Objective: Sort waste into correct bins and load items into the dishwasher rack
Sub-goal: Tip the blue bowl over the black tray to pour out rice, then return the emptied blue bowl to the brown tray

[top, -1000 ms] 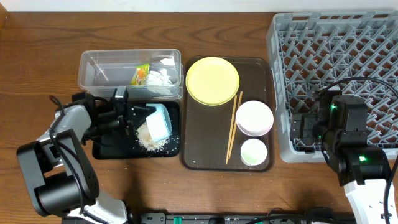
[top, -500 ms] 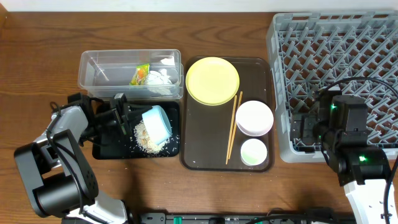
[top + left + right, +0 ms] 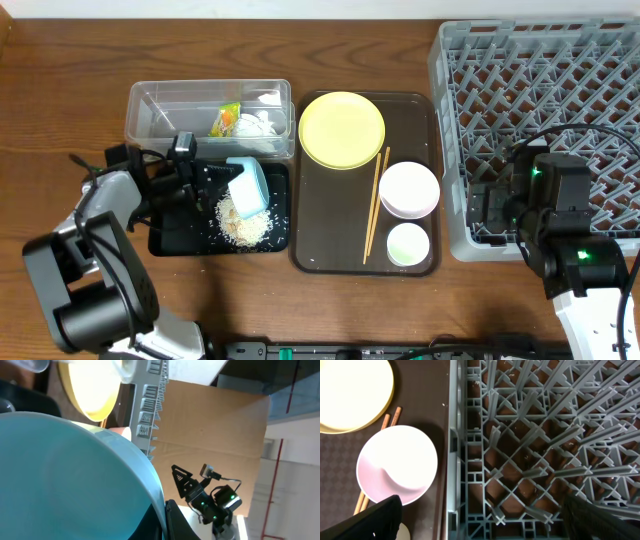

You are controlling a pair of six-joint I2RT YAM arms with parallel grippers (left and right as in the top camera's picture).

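The light blue bowl, now tilted over the black tray, will be released by my left gripper on the brown tray (image 3: 342,195) between the chopsticks and the black tray.
My left gripper (image 3: 213,180) is shut on the rim of the light blue bowl (image 3: 248,186), held tilted on edge over the black tray (image 3: 170,235). The bowl fills the lower left of the left wrist view (image 3: 65,475). A heap of white rice (image 3: 243,224) lies in the black tray under the bowl. The clear tub (image 3: 165,110) holds the green-and-orange wrapper (image 3: 229,119) and white tissue (image 3: 258,127). The yellow plate (image 3: 341,130), chopsticks (image 3: 376,205), white bowl (image 3: 409,189) and small white cup (image 3: 408,244) lie on the brown tray. My right gripper (image 3: 487,525) is open and empty over the grey rack's (image 3: 540,90) front-left edge.
The brown serving tray (image 3: 316,230) lies between the black tray and the rack. The right wrist view shows the rack's pegs (image 3: 545,435), the white bowl (image 3: 397,462), the plate's edge (image 3: 350,390) and the chopstick ends (image 3: 390,417). Bare wooden table lies at far left.
The left gripper has drawn back slightly and turned the blue bowl more upright, so more of the rice heap shows in the black tray. The right arm has not moved.
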